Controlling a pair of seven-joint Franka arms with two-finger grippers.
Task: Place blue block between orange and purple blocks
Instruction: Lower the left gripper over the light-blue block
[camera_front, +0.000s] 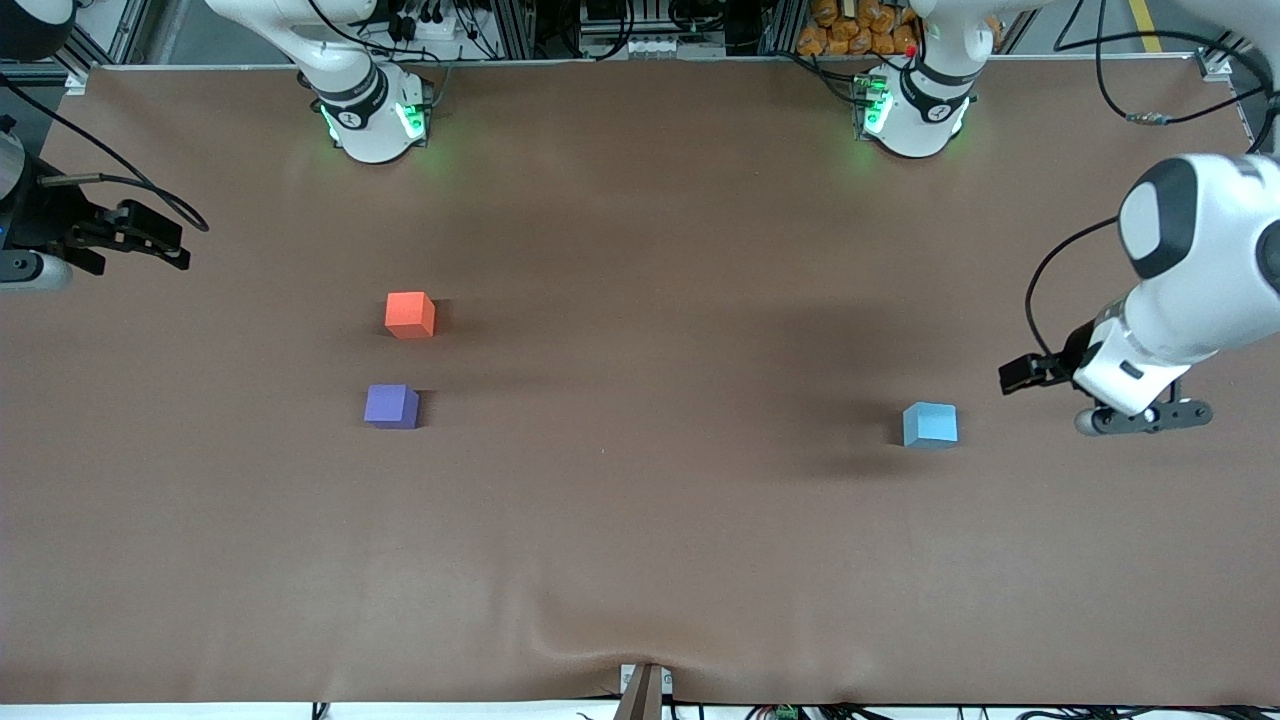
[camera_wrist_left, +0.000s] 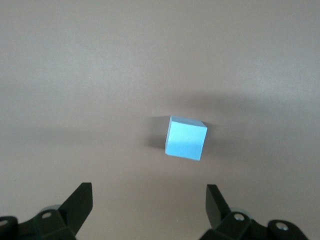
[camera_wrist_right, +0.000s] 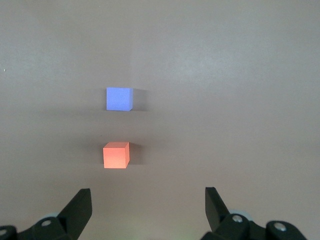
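My left gripper needs to grip the blue block on the blue block's left and right sides (camera_front: 931, 426) (camera_wrist_left: 186, 138), with the fingers toward the table's left and right edges.
The light blue block (camera_front: 930, 424) sits on the brown table toward the left arm's end. The orange block (camera_front: 410, 314) and the purple block (camera_front: 391, 406) stand toward the right arm's end with a small gap between them, the purple one nearer the front camera. My left gripper (camera_front: 1140, 416) hangs in the air beside the blue block, at the table's end. In the left wrist view it (camera_wrist_left: 148, 200) is open and empty, with the blue block (camera_wrist_left: 185, 138) ahead of it. My right gripper (camera_front: 150, 238) waits at the other end, open (camera_wrist_right: 148, 200) and empty, facing the orange block (camera_wrist_right: 116, 155) and the purple block (camera_wrist_right: 119, 98).
The brown cloth-covered table (camera_front: 640, 520) stretches wide between the two groups of blocks. Both arm bases (camera_front: 372, 115) (camera_front: 915, 110) stand along the table's back edge. A small bracket (camera_front: 645, 688) pokes up at the middle of the front edge.
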